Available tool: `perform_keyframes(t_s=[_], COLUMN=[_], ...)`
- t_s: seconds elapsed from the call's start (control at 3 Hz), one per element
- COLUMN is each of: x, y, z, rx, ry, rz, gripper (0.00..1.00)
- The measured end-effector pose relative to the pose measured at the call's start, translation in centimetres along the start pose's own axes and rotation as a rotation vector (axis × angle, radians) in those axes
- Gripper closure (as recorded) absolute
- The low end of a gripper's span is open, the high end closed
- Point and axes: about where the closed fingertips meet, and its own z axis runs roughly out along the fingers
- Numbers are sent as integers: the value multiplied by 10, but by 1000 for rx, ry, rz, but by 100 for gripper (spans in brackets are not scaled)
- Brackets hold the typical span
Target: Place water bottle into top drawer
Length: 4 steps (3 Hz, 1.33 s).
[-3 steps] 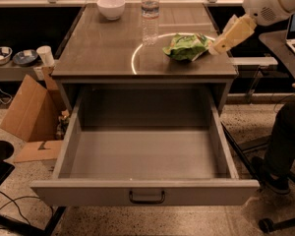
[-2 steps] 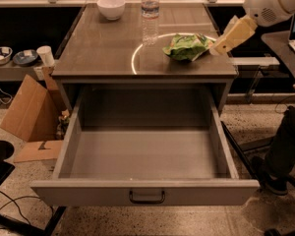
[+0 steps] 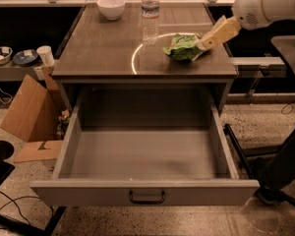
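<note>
I need to close my gripper around the middle of the water bottle (image 3: 150, 5), well below its top.
The water bottle (image 3: 150, 14) is clear with a white cap and stands upright at the back middle of the brown table top (image 3: 103, 48). The top drawer (image 3: 145, 193) is pulled fully open below the table; it is grey, its inside is bare, and it has a dark pull handle (image 3: 147, 197) at the front centre. My gripper (image 3: 206, 42), tan and on a white arm, reaches in from the upper right. Its tip sits at the right edge of a crumpled green bag (image 3: 183, 47), to the right of the bottle and apart from it.
A white bowl (image 3: 111, 7) stands at the table's back left. A cardboard box (image 3: 29, 112) and a white cup (image 3: 45, 56) are on the left. Dark chair parts stand at the lower left (image 3: 0, 166) and a dark shape at the right (image 3: 285, 166).
My gripper has moved a little to the left, closer to the green bag. The bottle, bowl and drawer have not moved.
</note>
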Motion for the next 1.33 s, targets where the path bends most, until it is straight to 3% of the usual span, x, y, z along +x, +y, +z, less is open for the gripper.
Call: perform_keyframes(t_s=[0.33, 0.67, 1.0, 1.33], x=[3, 11, 14, 8], y=[-40, -52, -56, -56], z=[77, 124, 159, 186], rx=[37, 52, 54, 32], ry=[-154, -179, -217, -272], rz=[188, 330, 438, 491], gripper=[0, 0, 0, 0])
